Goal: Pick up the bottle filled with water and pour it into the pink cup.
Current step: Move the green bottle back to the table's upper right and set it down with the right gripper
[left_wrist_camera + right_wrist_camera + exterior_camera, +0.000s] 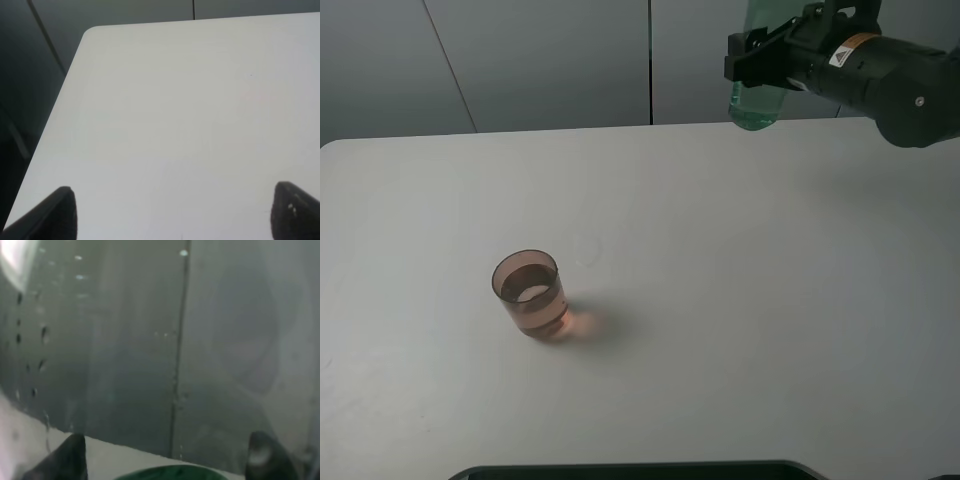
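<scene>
My right gripper needs to set the green bottle, now held high over the table, down on the bare white table (780, 184) near its far edge.
The pink cup (528, 292) stands upright on the white table (770, 300), left of the middle, and seems to hold some liquid low down. My right gripper (760, 60) is shut on the green bottle (755, 105) and holds it roughly upright, base down, high over the table's far edge at the right, well away from the cup. The bottle's top is cut off by the frame. In the right wrist view the clear bottle wall (150, 355) fills the space between the fingertips (67, 460). My left gripper (175, 215) is open and empty over bare table.
A grey panelled wall (520, 60) runs behind the table. A dark rounded edge (630, 470) shows at the bottom of the exterior view. The table's left edge and far left corner (87, 32) show in the left wrist view.
</scene>
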Robot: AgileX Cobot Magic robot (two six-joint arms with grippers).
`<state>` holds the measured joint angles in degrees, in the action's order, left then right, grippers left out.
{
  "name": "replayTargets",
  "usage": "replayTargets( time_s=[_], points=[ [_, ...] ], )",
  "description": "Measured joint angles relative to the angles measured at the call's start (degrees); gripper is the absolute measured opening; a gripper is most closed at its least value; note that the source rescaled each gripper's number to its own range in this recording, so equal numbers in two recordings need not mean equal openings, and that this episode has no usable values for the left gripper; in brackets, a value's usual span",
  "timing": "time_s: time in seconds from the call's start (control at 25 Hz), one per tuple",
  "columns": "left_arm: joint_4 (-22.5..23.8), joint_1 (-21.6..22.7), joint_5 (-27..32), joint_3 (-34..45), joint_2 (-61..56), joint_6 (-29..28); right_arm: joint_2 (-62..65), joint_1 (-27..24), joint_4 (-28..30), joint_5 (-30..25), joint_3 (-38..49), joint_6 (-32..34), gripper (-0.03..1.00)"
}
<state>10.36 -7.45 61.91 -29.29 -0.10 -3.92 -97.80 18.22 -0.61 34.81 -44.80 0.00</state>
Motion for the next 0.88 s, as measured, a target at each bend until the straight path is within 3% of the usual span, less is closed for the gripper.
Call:
replayTargets(
  time_s=[0.2,0.4,0.88],
  points=[
    [0.0,0.0,0.0,0.0,0.0,0.0,-7.07,-5.33,0.0,4.86,-0.15,-3.79,0.02],
    [0.0,0.0,0.0,0.0,0.0,0.0,-15.22,-9.2,0.0,5.72,-2.59,-4.85,0.02],
    [0.0,0.0,0.0,0.0,0.0,0.0,-24.09,-10.82,-0.03,9.88,-5.78,-4.98,0.02]
  ],
)
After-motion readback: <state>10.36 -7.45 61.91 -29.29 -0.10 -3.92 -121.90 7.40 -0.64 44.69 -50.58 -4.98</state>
